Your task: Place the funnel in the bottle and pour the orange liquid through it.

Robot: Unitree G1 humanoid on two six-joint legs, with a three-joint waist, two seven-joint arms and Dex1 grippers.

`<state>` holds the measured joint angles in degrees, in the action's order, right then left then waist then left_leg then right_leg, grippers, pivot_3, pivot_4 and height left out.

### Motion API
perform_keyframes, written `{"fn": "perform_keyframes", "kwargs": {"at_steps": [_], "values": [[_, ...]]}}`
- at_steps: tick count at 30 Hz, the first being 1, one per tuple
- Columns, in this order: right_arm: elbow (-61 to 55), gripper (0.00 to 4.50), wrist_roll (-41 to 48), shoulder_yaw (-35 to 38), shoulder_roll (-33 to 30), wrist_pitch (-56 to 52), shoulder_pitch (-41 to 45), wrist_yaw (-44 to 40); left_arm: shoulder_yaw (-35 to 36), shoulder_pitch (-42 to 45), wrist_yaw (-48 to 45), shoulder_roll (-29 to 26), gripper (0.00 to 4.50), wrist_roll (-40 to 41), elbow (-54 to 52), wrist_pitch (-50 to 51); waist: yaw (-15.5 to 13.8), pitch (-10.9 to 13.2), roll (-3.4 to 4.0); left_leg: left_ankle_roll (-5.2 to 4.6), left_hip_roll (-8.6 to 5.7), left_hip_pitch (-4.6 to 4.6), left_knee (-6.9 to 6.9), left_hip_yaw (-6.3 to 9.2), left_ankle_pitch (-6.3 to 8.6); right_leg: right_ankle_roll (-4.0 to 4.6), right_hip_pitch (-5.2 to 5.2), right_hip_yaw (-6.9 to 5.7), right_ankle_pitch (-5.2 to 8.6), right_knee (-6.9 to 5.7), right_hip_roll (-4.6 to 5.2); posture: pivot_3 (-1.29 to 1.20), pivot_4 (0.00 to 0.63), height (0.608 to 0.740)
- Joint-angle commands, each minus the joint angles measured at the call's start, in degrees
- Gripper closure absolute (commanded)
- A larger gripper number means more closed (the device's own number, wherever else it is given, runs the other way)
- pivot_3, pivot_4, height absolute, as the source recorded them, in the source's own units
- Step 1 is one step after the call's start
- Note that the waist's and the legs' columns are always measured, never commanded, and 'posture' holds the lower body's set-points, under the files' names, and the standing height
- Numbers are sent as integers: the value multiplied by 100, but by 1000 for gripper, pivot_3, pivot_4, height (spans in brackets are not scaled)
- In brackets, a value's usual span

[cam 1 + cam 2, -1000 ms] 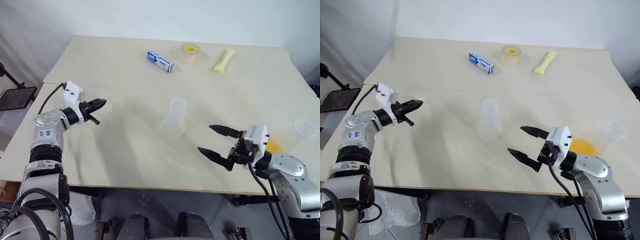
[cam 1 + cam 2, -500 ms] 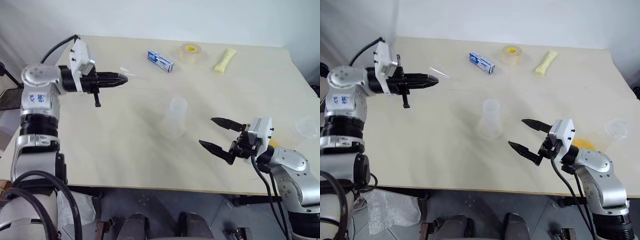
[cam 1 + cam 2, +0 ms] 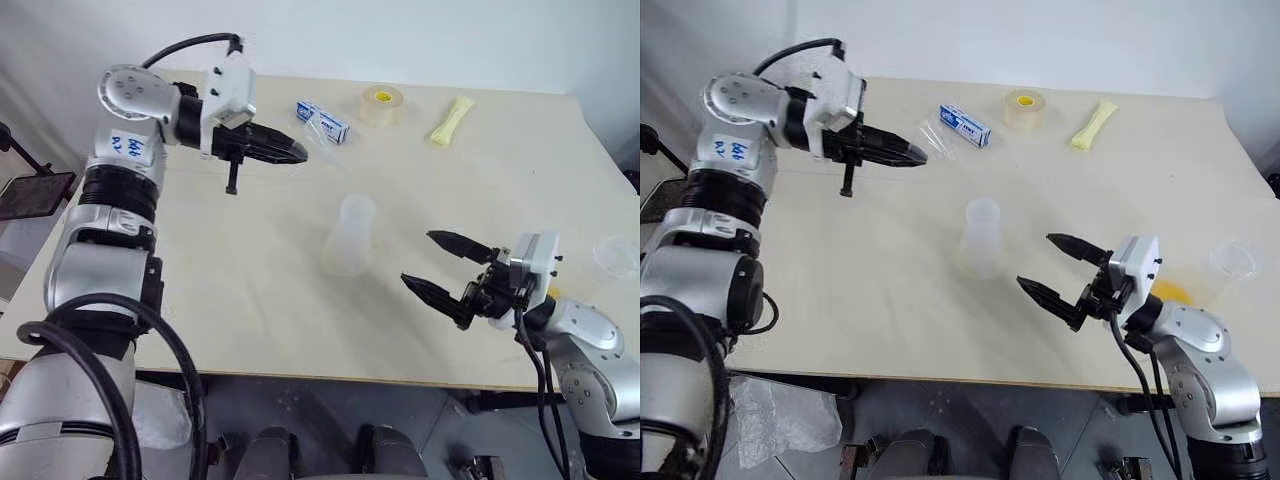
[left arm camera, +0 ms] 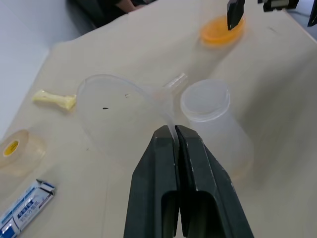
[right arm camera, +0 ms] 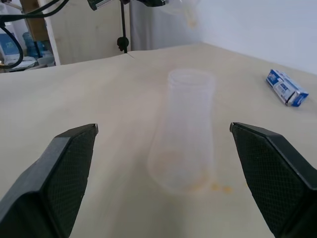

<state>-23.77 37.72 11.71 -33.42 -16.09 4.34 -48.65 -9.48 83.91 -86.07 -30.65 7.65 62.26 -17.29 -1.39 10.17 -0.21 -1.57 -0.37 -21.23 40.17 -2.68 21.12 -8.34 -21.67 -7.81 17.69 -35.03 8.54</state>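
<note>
My left gripper is holding the clear funnel. It will let go of it, spout down, in the opening of the clear bottle (image 3: 357, 205) (image 4: 205, 97).
The clear bottle (image 3: 350, 235) stands upright in the middle of the table. My left gripper (image 3: 300, 155) hovers above the table to the far left of the bottle, shut on the rim of the clear funnel (image 4: 124, 109), whose spout points toward the bottle (image 4: 213, 119). The orange liquid (image 3: 1168, 291) sits in a clear container on the table at the right. My right gripper (image 3: 415, 258) is open and empty, just right of the bottle and facing it, with the orange liquid behind it.
At the back of the table lie a blue-and-white box (image 3: 322, 120), a tape roll (image 3: 380, 103) and a pale yellow packet (image 3: 449, 120). A clear cup (image 3: 615, 255) stands near the right edge.
My left arm has lifted and swung to the right with the funnel, from the table's left edge to near the blue box. The right gripper has held still.
</note>
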Motion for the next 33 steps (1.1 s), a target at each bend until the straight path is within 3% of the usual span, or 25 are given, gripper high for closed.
{"fn": "perform_keyframes", "kwargs": {"at_steps": [1,14,26,29,33], "values": [[-291,0,0,70,70,136,-45,121,-119,312,-643,85,4478,-119,228,-411,7,0,0,0,1,0,-1,0,0,0,-1,0,0,0,0,0,150,740],[-489,0,-207,-19,267,245,-194,422,-423,677,-426,447,4478,-1126,871,-1508,-3,1,-1,-1,2,-1,-1,-9,0,0,-6,1,0,0,0,0,150,740],[-343,0,-432,-62,480,620,-407,364,-504,973,-326,775,4478,-1633,1081,-1915,-1,1,-2,-2,2,-3,-2,-11,0,0,-6,2,0,3,0,0,150,740],[-323,0,-468,-52,501,700,-484,363,-536,1016,-292,830,3800,-1755,1102,-2011,-2,1,-2,-3,1,-3,-1,-12,0,0,-6,2,0,3,0,0,150,740],[-294,0,-514,-43,505,787,-555,375,-487,1068,-348,904,2533,-1777,1116,-2012,-2,2,-3,-3,2,-3,-1,-11,-1,0,-6,2,0,3,0,0,150,740]]}}
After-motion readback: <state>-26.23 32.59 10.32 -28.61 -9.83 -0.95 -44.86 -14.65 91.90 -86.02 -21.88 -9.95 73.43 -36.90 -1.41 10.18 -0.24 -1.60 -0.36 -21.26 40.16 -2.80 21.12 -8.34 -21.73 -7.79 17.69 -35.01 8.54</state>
